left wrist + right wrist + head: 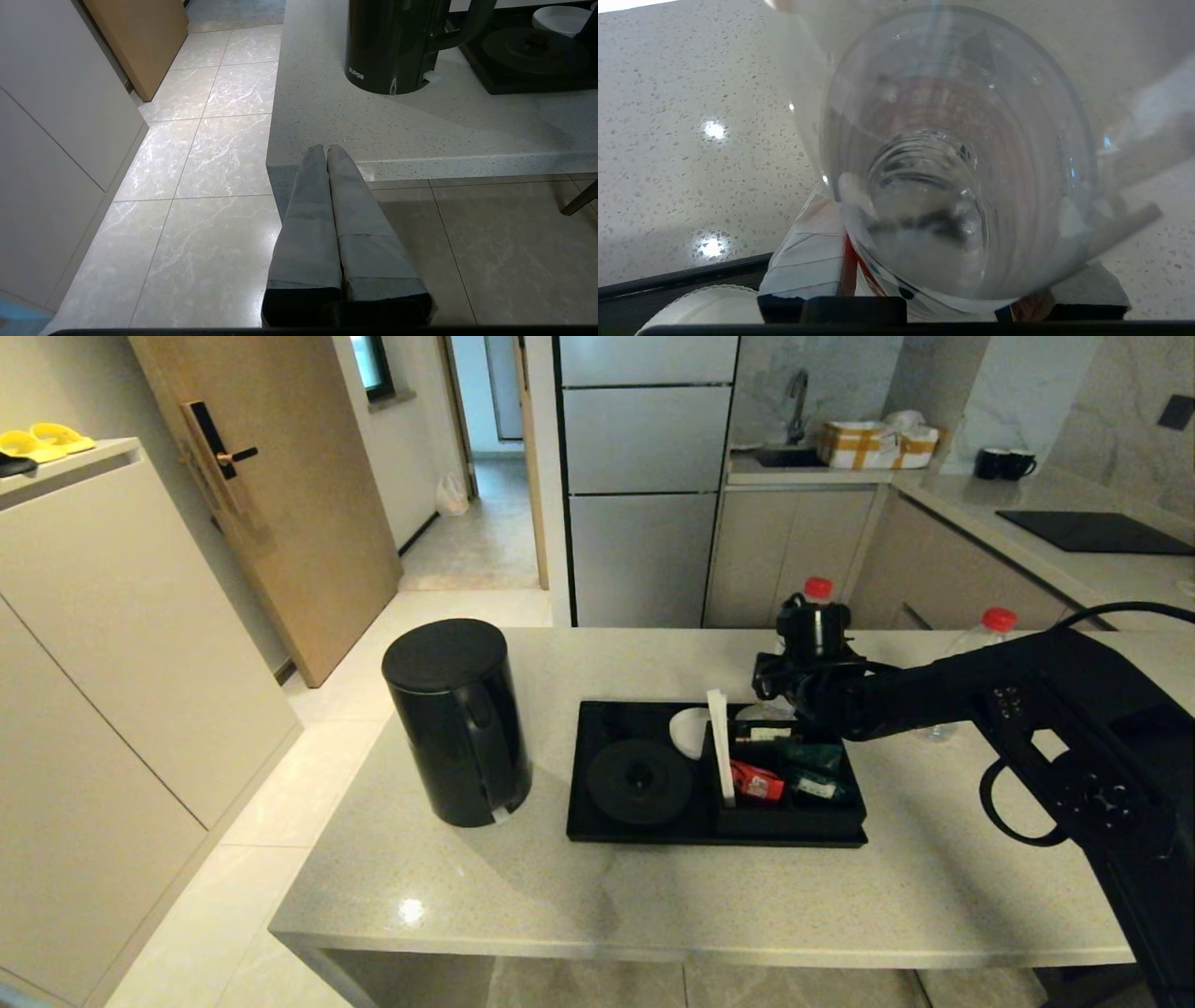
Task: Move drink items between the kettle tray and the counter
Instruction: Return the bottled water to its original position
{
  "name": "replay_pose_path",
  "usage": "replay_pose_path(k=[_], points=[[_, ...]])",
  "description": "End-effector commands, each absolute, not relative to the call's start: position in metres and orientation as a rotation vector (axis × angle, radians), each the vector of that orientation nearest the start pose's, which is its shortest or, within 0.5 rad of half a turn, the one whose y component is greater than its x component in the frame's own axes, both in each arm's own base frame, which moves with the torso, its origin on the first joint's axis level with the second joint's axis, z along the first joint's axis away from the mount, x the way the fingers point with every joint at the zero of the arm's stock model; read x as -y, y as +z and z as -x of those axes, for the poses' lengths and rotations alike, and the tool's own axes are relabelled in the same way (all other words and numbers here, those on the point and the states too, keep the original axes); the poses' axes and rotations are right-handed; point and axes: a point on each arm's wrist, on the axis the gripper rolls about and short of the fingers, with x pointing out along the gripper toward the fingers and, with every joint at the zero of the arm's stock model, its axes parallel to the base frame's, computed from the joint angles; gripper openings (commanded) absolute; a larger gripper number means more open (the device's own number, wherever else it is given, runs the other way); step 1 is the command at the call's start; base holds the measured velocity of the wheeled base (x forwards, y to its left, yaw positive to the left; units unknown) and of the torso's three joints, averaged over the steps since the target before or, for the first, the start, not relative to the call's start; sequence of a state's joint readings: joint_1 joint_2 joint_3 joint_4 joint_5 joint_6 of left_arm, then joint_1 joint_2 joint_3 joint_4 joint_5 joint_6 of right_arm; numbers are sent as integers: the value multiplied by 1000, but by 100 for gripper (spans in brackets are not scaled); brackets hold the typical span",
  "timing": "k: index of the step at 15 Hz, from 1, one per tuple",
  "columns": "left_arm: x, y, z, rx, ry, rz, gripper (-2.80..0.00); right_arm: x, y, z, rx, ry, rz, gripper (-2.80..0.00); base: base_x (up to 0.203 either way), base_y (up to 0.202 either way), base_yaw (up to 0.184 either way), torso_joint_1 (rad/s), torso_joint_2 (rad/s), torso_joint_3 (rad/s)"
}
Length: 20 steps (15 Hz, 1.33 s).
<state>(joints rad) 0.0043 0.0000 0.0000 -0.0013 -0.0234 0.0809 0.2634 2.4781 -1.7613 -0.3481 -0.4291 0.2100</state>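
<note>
The red-capped water bottle will go down on the white dish (764, 713) (939, 313) behind the sachet compartment, set there by my right gripper.
The tall black kettle (457, 719) stands on the beige counter (579, 887), left of the black kettle tray (597, 826), whose round base (638, 780) is bare. My right gripper (810, 649) is shut on a clear red-capped water bottle (819, 588) over the tray's far edge. In the right wrist view the bottle (962, 154) fills the frame between the taped fingers (808, 247); I cannot tell whether it touches anything. The second bottle (997, 619) stands on the counter behind my right arm. My left gripper (326, 150) is shut and empty, low by the counter's near left corner.
Red and green sachets (761, 782) lie in the tray's boxed compartment beside the white divider strip (719, 747). A small white dish (689, 730) sits at the tray's back. The kettle (392, 46) is close to the counter's left edge, with floor below.
</note>
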Motion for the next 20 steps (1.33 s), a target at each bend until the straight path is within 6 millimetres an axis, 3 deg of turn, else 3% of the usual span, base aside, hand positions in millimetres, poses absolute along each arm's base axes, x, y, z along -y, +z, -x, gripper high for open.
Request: replay_pose_path(k=[1,11,12,13,20], points=[[1,76,23,2,-18,-81,-280,-127,87,-494,-339,-195,-76,-280,0,0,0,0,0,0],[1,76,23,2,-18,-82,-280,-139,80,-486,-367,-172,-56,-280,0,0,0,0,0,0],[1,76,23,2,-18,-81,-280,-139,79,-487,-365,-172,-49,-178,0,0,0,0,0,0],[1,76,23,2,-19,-81,-280,-139,79,-488,-358,-185,-45,0,0,0,0,0,0,0],[1,76,23,2,-18,-81,-280,-138,82,-488,-351,-192,-47,0,0,0,0,0,0,0]])
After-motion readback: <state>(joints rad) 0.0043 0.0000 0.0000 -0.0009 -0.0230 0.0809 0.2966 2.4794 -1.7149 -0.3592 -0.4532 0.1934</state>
